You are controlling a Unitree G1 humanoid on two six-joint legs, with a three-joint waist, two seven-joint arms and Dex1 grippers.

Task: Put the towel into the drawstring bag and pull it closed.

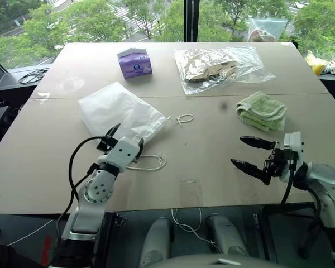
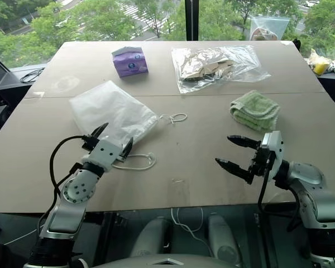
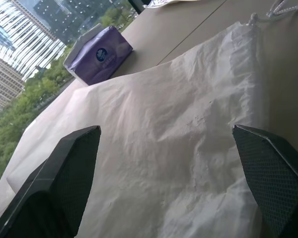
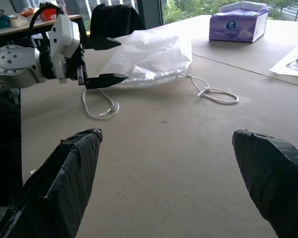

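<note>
The robot's right gripper will close on the near corner (image 1: 274, 124) of the light-green towel, on the side farther away from the white drawstring bag.
The white drawstring bag (image 1: 120, 114) lies flat on the left half of the table, mouth toward the near right. One cord loop (image 1: 181, 118) trails to its right and another (image 1: 148, 163) lies near the front. My left gripper (image 1: 128, 135) is open, just above the bag's mouth end, its fingers straddling the fabric (image 3: 188, 148) without holding it. The light-green folded towel (image 1: 262, 110) rests on the right side. My right gripper (image 1: 238, 151) is open and empty, hovering in front of the towel and pointing left toward the bag (image 4: 149, 57).
A purple tissue pack (image 1: 135, 62) and a clear plastic bag of tan items (image 1: 218, 67) sit at the back of the table (image 1: 201, 167). Bare tabletop lies between the two grippers. The table's front edge runs just below both arms.
</note>
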